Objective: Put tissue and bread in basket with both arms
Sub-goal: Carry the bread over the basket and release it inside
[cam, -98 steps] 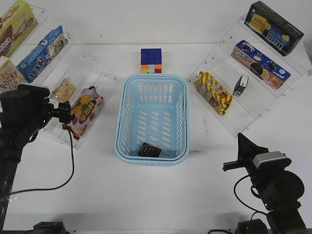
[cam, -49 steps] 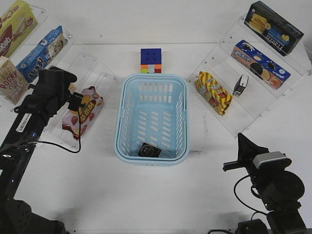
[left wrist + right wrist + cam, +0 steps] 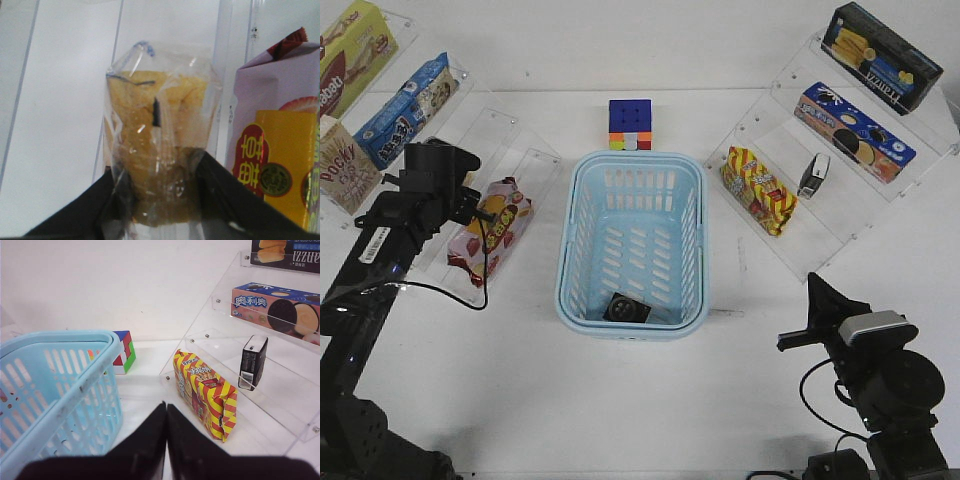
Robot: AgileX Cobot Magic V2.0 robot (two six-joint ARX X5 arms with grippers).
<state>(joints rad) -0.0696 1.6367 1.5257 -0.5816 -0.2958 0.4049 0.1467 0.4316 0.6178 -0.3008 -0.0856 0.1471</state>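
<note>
My left gripper is going to let go of the bread from above the basket, so that it drops to the bottom, behind the black tissue pack (image 3: 629, 278).
The bread (image 3: 157, 125), tan-yellow in clear wrap, lies on the clear left shelf. My left gripper (image 3: 155, 162) is closed on the bread's near end, with a finger on each side, tight against the wrap. In the front view the left gripper (image 3: 472, 205) hides the bread. One black tissue pack (image 3: 628, 308) lies in the near end of the light blue basket (image 3: 582, 200). The other tissue pack (image 3: 814, 175) stands on the right shelf and also shows in the right wrist view (image 3: 252, 362). My right gripper (image 3: 812, 285) is shut and empty, near the basket's (image 3: 60, 385) right front corner.
A pink-red-yellow snack bag (image 3: 492, 235) lies right beside the bread, also in the left wrist view (image 3: 280, 150). A red-yellow striped bag (image 3: 757, 190) leans on the right shelf. A colour cube (image 3: 630, 125) sits behind the basket. Snack boxes fill the upper shelves.
My left arm was already at the shelf and has edged slightly forward, and its gripper now straddles the bread. The right arm has not moved.
</note>
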